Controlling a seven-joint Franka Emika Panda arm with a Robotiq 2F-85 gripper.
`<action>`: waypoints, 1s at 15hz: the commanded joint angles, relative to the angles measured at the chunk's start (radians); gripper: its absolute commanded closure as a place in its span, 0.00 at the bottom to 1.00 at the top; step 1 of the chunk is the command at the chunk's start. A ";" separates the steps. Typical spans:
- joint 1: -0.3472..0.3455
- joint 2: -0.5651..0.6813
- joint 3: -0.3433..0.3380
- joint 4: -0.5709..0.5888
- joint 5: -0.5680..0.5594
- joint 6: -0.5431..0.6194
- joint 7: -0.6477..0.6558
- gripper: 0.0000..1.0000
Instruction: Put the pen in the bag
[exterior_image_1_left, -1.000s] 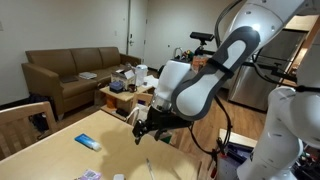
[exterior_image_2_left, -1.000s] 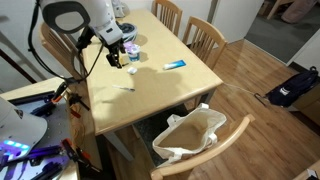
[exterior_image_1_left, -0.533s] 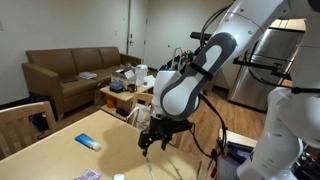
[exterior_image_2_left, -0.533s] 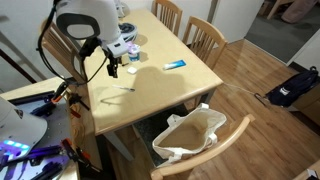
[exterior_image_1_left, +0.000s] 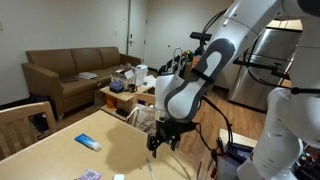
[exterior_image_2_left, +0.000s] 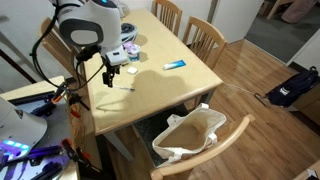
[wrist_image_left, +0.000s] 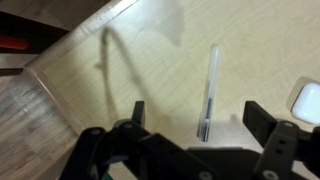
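The pen's middle (exterior_image_1_left: 150, 170) (wrist_image_left: 209, 93), between its pale end and its dark tip, is the next place my gripper will go down to and close on.
The pen (wrist_image_left: 208, 92) is a thin clear stick with a dark tip. It lies flat on the light wooden table (wrist_image_left: 160, 60). In the wrist view it sits between my two open fingers, below them. My gripper (wrist_image_left: 198, 118) is open and empty, hovering above the pen. In an exterior view the pen (exterior_image_2_left: 125, 89) lies near the table's edge under my gripper (exterior_image_2_left: 107, 76). My gripper also shows in an exterior view (exterior_image_1_left: 160, 143). The cream tote bag (exterior_image_2_left: 190, 135) stands open on a chair beside the table.
A blue-and-white tube (exterior_image_2_left: 175, 65) lies mid-table. Small cluttered items (exterior_image_2_left: 128, 50) sit at the table's far end. Wooden chairs (exterior_image_2_left: 205, 40) stand around the table, one (exterior_image_2_left: 215, 150) under the bag. A white object (wrist_image_left: 306, 98) is at the right of the wrist view.
My arm has moved along the table toward the pen and come lower, so the gripper now hangs over it. The pen and bag have not moved.
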 joint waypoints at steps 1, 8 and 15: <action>0.000 0.004 0.004 0.002 0.003 -0.003 0.001 0.00; 0.212 0.044 -0.245 0.042 -0.277 -0.017 0.479 0.00; 0.212 0.108 -0.106 0.063 -0.228 0.025 0.934 0.00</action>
